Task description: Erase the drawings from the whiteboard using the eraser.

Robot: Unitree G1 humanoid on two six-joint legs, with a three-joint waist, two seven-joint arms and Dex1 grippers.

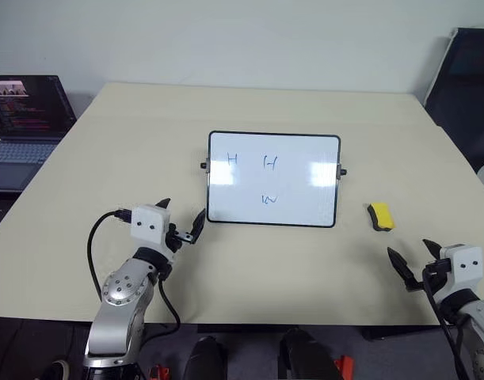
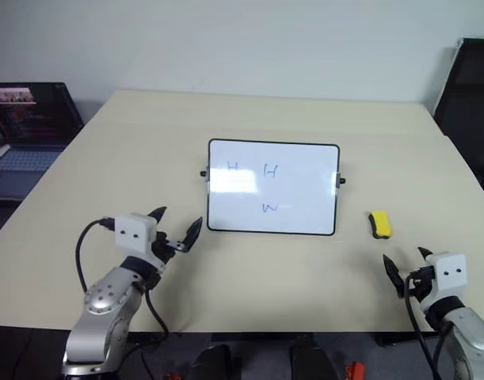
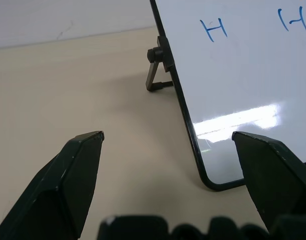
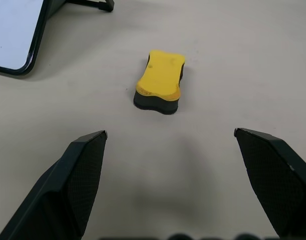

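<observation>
The yellow eraser is next for my right gripper, which should go to it and grab the eraser's narrow middle (image 1: pixel 381 216) (image 4: pixel 161 79) with one finger along each long side.
The whiteboard (image 1: pixel 273 180) stands propped on the middle of the beige table, black-framed, with small knobs at its short sides. Its drawings are thin blue scribbles: an "H" (image 1: pixel 232 159) at the upper left, another "H" (image 1: pixel 270 163) beside it, and a "W" (image 1: pixel 268 199) below. The eraser (image 1: pixel 379 216), a yellow block with a dark underside, lies on the table right of the board. My left gripper (image 1: pixel 181 221) hovers open just off the board's near left corner. My right gripper (image 1: pixel 413 261) is open near the table's front edge, short of the eraser (image 4: pixel 160 81), nothing between its fingers.
An open dark laptop (image 1: pixel 24 119) sits on a lower surface off the table's left side. A black flat panel, like a screen (image 1: pixel 467 75), stands at the far right. The table's front edge (image 1: pixel 249 322) runs just below my right gripper.
</observation>
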